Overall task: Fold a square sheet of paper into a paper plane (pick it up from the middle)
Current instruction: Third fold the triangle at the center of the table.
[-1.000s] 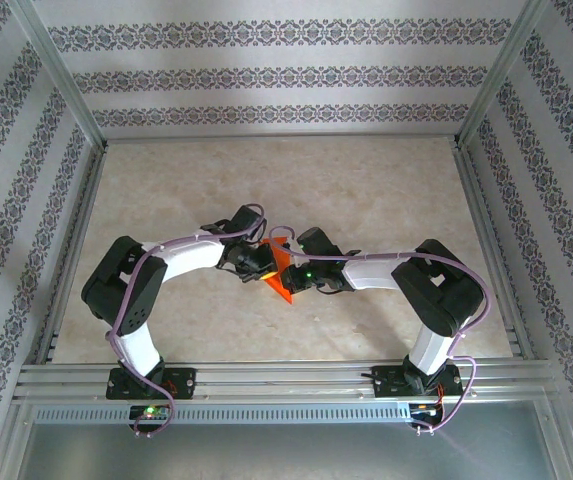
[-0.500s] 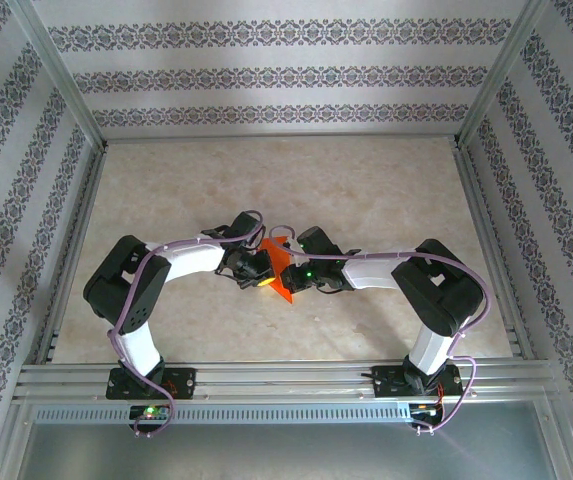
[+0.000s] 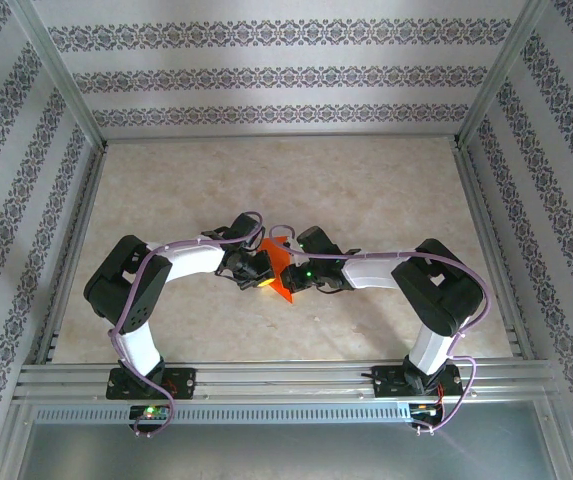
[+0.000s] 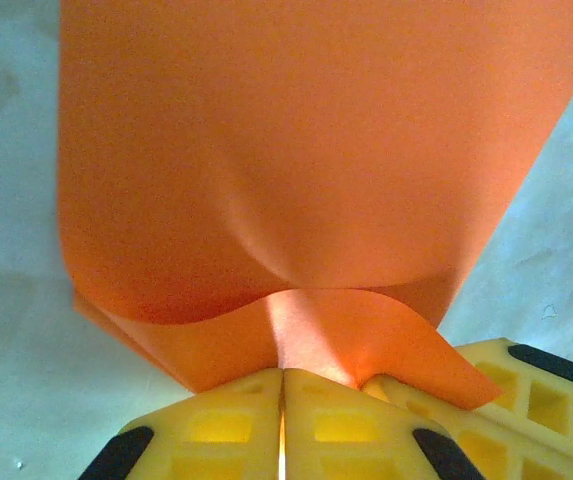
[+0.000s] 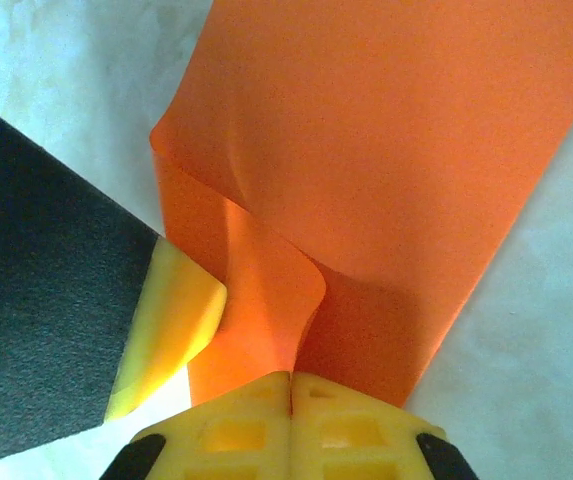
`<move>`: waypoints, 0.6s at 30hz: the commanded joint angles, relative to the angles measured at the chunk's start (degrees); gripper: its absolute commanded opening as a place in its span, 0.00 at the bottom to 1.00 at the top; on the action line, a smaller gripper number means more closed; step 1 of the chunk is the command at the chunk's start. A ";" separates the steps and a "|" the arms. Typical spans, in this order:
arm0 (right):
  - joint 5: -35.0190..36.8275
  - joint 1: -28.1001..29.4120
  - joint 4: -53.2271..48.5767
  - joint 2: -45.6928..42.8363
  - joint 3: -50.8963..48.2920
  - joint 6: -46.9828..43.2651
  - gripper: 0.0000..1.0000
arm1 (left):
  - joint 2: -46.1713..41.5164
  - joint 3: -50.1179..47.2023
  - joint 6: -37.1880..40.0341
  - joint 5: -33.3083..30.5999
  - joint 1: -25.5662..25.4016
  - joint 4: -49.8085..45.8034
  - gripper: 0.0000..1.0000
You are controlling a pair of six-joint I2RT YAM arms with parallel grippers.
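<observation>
The folded flap buckles up between my close-set grippers, so next I open my right gripper and take the paper's near tip (image 3: 289, 299) while my left gripper stays.
The folded triangle of paper (image 3: 280, 270) is bright orange-red and bent between the two grippers at the middle of the table. In the left wrist view the folded triangle of paper (image 4: 296, 150) curls over itself, and my left gripper (image 4: 283, 375) is shut on its near edge. The right gripper's yellow fingers (image 4: 526, 390) sit just beside it. In the right wrist view my right gripper (image 5: 291, 378) is shut on a buckled fold of the triangle (image 5: 396, 150). The left gripper's finger (image 5: 171, 320) presses against the paper at the left. From above, my left gripper (image 3: 262, 270) and right gripper (image 3: 292, 277) almost touch.
The beige table top (image 3: 286, 180) stretches behind the arms. Aluminium rails (image 3: 286, 375) run along the near edge, with frame posts and patterned walls on the other three sides. Both arm bases stand on the near rail.
The left wrist has dropped slightly toward the near side and turned, so its yellow finger now shows from above. The paper stays pinched by both grippers.
</observation>
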 commanded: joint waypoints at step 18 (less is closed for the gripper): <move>-5.14 -4.43 -5.40 -14.20 -2.67 10.45 0.17 | 3.05 -2.15 -1.74 -3.23 -0.82 -1.15 0.08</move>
